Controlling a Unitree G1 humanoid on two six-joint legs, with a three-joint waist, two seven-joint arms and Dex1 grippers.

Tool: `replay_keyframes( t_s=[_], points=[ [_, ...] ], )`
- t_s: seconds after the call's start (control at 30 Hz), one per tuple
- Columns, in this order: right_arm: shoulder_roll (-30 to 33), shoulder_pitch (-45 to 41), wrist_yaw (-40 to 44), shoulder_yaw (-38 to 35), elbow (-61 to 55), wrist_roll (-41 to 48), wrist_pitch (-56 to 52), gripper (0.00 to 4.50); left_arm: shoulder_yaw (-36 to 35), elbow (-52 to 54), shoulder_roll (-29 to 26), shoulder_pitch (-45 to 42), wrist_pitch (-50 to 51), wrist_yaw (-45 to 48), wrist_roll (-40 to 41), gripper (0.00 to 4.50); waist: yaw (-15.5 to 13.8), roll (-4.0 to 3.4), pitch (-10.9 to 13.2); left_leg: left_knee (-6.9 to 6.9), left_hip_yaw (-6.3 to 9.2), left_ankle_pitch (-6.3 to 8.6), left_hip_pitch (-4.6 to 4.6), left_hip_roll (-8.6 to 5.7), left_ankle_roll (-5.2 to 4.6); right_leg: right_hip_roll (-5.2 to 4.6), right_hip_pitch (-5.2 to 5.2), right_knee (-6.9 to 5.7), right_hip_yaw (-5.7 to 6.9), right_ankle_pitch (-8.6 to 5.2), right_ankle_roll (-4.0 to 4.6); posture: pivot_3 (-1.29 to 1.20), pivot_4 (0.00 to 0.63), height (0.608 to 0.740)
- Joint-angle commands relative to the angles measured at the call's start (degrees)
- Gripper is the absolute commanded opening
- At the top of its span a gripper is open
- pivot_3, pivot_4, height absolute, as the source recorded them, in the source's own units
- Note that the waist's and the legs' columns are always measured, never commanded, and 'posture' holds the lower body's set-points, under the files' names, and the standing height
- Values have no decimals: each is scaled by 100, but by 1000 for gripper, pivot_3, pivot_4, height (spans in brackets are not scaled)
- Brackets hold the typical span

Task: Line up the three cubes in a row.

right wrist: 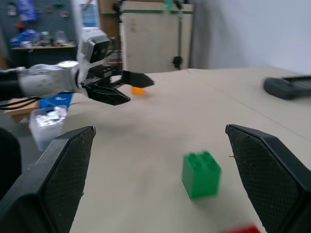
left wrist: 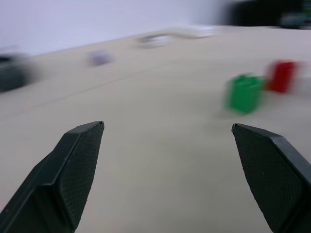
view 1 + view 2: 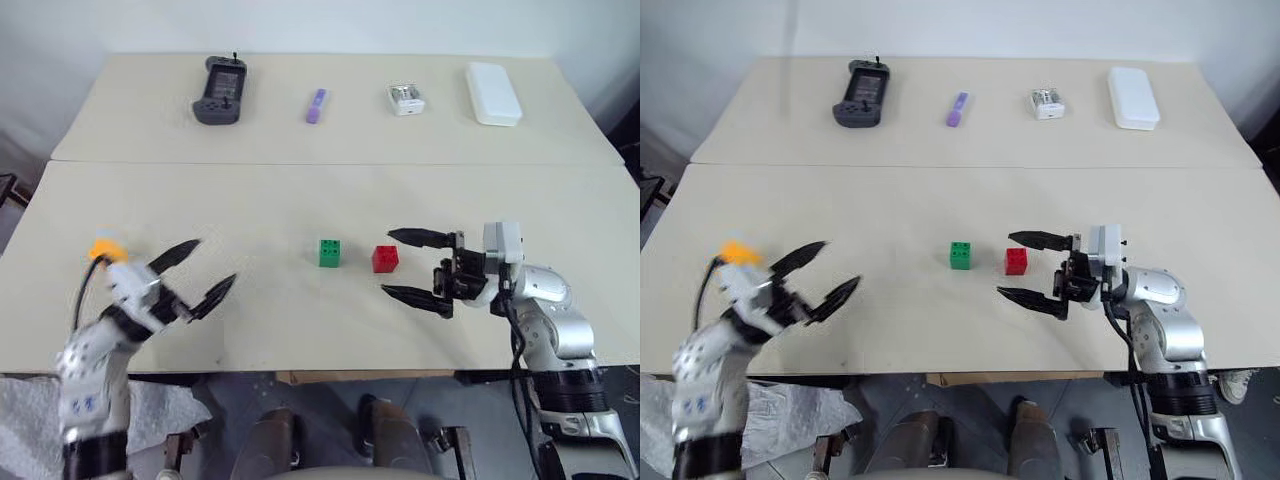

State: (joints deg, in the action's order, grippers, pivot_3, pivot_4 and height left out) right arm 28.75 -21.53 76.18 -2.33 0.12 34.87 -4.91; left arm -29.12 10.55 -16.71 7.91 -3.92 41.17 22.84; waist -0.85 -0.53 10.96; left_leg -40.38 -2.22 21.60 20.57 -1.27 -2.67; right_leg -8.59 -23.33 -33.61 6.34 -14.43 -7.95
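The orange-yellow cube sits far from the green cube. Next, I move my left gripper back to it and close on the orange-yellow cube's opposite sides [image 3: 108,249].
A green cube [image 3: 329,253] and a red cube [image 3: 385,259] stand close together, side by side, on the near table [image 3: 300,320]. The orange-yellow cube [image 3: 105,247] sits far to the left, just behind my left wrist. My left gripper [image 3: 208,268] hangs open and empty over the table's left part, pointing toward the back right. My right gripper [image 3: 389,263] is open too, pointing left, with the red cube showing between its fingertips. The green cube [image 1: 200,174] lies ahead of it, and the orange-yellow cube [image 1: 138,90] shows beyond the left gripper [image 1: 133,90].
Along the far table lie a dark game controller [image 3: 220,92], a purple marker [image 3: 316,105], a small white box [image 3: 406,99] and a white case [image 3: 493,93]. A seam [image 3: 300,163] joins the two tables.
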Motion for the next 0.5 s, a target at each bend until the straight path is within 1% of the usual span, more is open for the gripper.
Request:
replay_keyframes(
  t_s=[0.03,0.13,0.23,0.33,0.4,0.47,0.5],
  points=[
    [-83,-181,82,36,139,-111,239,4500,-803,453,278,438,-184,-938,346,4480,-63,1,-1,0,3,0,0,0,1,0,1,-1,0,0,0,0,150,740],
    [-170,-337,61,84,273,-223,371,4500,-1529,284,704,1016,-388,-1489,743,4480,-32,0,-2,-1,-3,4,-3,3,6,3,-1,-1,1,0,1,0,150,740],
    [-169,-371,99,90,313,-237,396,4500,-1826,15,844,1276,-433,-1705,1008,4480,-31,1,-2,1,-7,17,-4,8,8,6,-4,0,7,-3,6,0,150,740],
    [-147,-384,129,81,341,-240,397,4500,-1941,-63,910,1371,-398,-1863,1251,4480,-55,3,-4,0,-8,18,-3,8,6,5,-3,1,13,-4,8,0,150,740],
    [-112,-359,123,61,327,-239,381,4500,-1826,-40,821,1435,-270,-1756,1350,4480,-55,7,-6,0,-8,20,-3,7,3,3,-2,2,12,-4,8,0,150,740],
    [-90,-314,97,50,286,-248,387,4500,-1506,-115,412,1546,-76,-1203,1259,4480,-49,7,-6,0,-8,20,-3,7,4,2,-2,1,11,-4,8,0,150,740],
    [-91,-294,57,39,257,-240,372,4500,-1465,-270,168,1446,18,-1063,1282,4480,-46,7,-6,0,-8,21,-3,8,5,4,-4,1,11,-5,8,0,150,740]
  ],
)
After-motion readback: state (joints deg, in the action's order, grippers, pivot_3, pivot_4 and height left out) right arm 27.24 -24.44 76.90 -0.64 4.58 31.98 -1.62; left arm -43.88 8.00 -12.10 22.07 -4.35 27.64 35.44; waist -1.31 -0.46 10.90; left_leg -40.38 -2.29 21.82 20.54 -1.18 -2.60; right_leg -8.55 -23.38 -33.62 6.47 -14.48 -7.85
